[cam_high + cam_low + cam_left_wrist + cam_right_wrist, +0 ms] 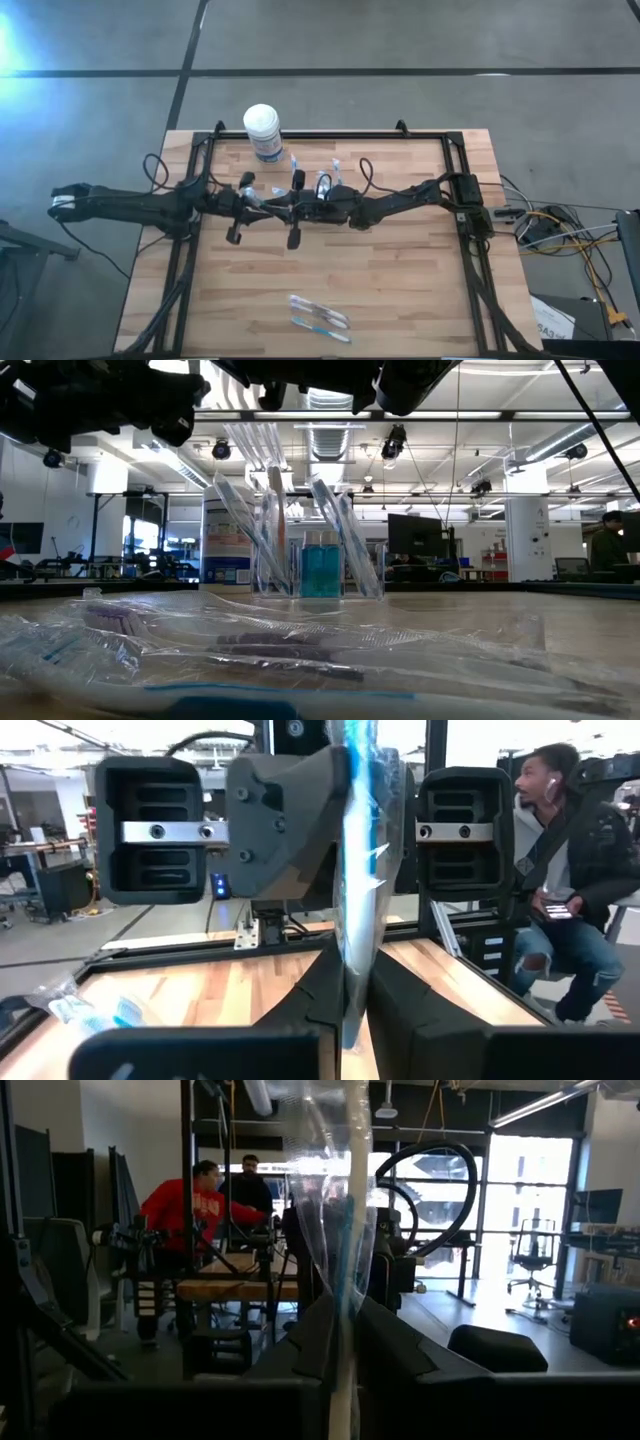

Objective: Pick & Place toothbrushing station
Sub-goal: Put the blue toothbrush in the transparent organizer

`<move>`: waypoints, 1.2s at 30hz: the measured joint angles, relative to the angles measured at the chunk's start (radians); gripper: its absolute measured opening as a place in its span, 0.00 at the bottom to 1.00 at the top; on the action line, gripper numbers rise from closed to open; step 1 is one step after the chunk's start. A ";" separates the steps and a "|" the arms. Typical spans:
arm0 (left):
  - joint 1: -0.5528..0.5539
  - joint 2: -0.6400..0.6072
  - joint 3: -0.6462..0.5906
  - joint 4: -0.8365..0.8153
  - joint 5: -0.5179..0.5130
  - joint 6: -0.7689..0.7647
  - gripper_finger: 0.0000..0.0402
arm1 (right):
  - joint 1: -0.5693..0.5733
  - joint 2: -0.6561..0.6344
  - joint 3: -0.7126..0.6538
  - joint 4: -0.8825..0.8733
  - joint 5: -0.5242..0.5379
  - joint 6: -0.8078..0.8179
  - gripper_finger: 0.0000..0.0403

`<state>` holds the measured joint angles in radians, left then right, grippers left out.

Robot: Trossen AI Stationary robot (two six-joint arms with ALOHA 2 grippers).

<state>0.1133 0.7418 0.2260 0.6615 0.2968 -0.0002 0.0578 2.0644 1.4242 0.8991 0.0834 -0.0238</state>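
My right gripper is pinching the toothbrush low on its handle, so next I open that gripper and grab the neck (358, 1140) before I lower the toothbrush into the clear cup.
Both arms meet over the table's middle. One wrapped blue-and-white toothbrush (355, 870) stands upright between them. My left gripper (264, 207) and my right gripper (282, 207) face each other, both shut on it. Behind them, the clear cup (320, 575) stands on its base on the table, with several toothbrushes (345, 540) leaning inside it. More wrapped toothbrushes (320, 315) lie flat near the table's near edge. My left gripper pinches the wrapped toothbrush (352, 955) between its two fingers, part-way along its length. The fingers come level from the table's left and lie across it. The toothbrush stands upright, clear of the table. My right gripper pinches the same wrapped toothbrush (345, 1295) between its two fingers, coming level from the table's right and lying across it. The wrapper and brush run up past the fingers and down between them.
A white-lidded tub (262, 130) stands at the far edge, left of centre. A dark frame (330, 137) borders the table's far and side edges. People (560, 870) are in the room beyond the table. Bare wood (400, 270) lies between the grippers and the near toothbrushes.
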 joint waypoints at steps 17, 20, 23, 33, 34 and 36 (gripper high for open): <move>0.000 0.001 -0.001 -0.053 -0.010 0.001 0.06 | 0.001 -0.050 0.123 -0.245 -0.006 0.066 0.36; 0.000 0.001 -0.001 -0.054 -0.010 0.001 0.06 | 0.001 -0.051 0.174 -0.365 -0.005 0.055 0.33; 0.000 0.001 -0.001 -0.057 -0.010 0.002 0.06 | 0.002 -0.051 0.203 -0.416 -0.005 0.042 0.28; 0.000 0.001 -0.002 -0.077 -0.009 0.012 0.06 | 0.006 -0.051 0.221 -0.479 -0.001 0.020 0.05; -0.001 0.001 -0.002 -0.077 -0.008 0.012 0.06 | 0.006 -0.051 0.221 -0.481 -0.002 0.023 0.04; 0.000 0.000 -0.002 -0.078 -0.011 0.010 0.09 | 0.006 -0.055 0.221 -0.494 -0.002 0.030 0.04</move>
<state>0.1131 0.7417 0.2241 0.5838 0.2863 0.0096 0.0643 2.0097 1.6455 0.4052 0.0810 0.0058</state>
